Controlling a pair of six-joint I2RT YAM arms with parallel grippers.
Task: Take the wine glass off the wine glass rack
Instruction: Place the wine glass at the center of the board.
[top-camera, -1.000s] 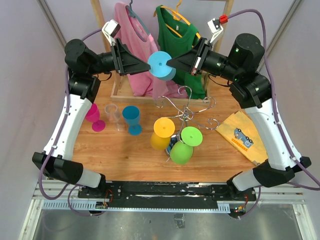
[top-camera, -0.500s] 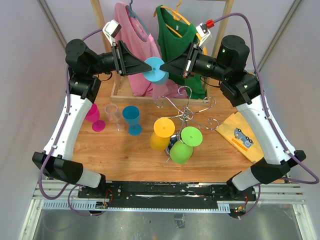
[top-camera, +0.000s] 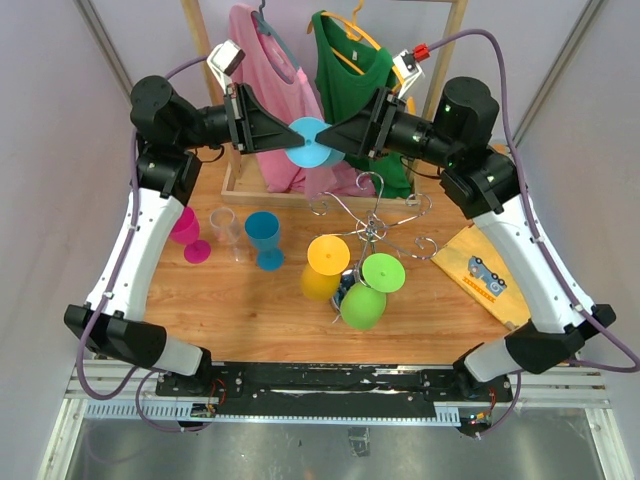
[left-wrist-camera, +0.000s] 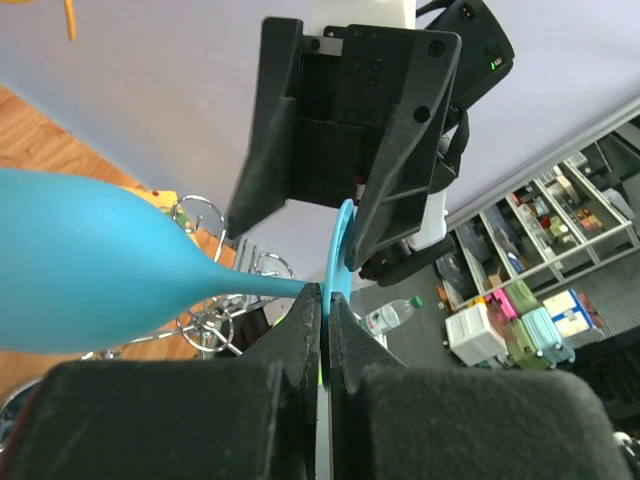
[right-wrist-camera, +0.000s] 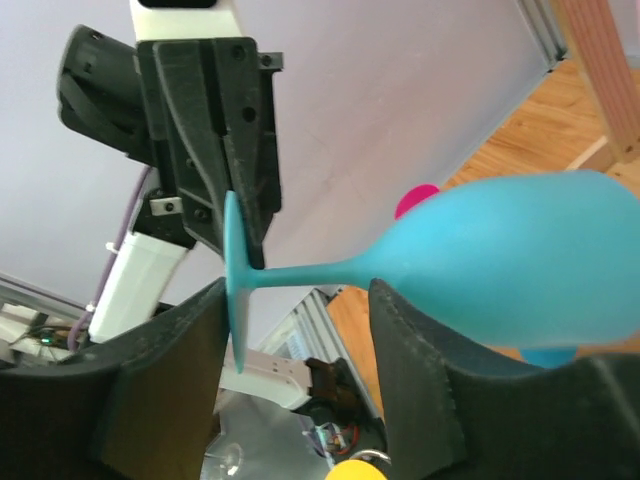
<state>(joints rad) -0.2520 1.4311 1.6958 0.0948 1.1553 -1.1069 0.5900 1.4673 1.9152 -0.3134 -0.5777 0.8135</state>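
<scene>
My right gripper will take the glass's foot (top-camera: 320, 134) before my left gripper takes its bowl, as the light blue glass is hanging upside down from my left gripper.
A light blue wine glass (top-camera: 309, 142) lies sideways in the air above the back of the table, between both grippers. My left gripper (top-camera: 296, 134) is shut on the rim of its round foot (left-wrist-camera: 341, 240), with the bowl (left-wrist-camera: 90, 262) off to the left. My right gripper (top-camera: 332, 134) stands open around the stem (right-wrist-camera: 320, 270), with the foot close to one finger (right-wrist-camera: 185, 350) and the bowl (right-wrist-camera: 510, 258) beyond the other. The chrome wine glass rack (top-camera: 372, 222) stands below, apart from the blue glass, with a yellow glass (top-camera: 324, 266) and a green glass (top-camera: 367, 290) hanging on it.
A pink glass (top-camera: 187, 233), a clear glass (top-camera: 228, 233) and a blue glass (top-camera: 264, 239) stand on the table's left. A wooden clothes rail with a pink shirt (top-camera: 262, 70) and a green shirt (top-camera: 352, 75) is at the back. A yellow cloth (top-camera: 486, 270) lies at the right.
My left gripper has closed onto the blue glass's foot. My right gripper, shut on the glass before, has opened. My right arm shifted slightly left with the glass.
</scene>
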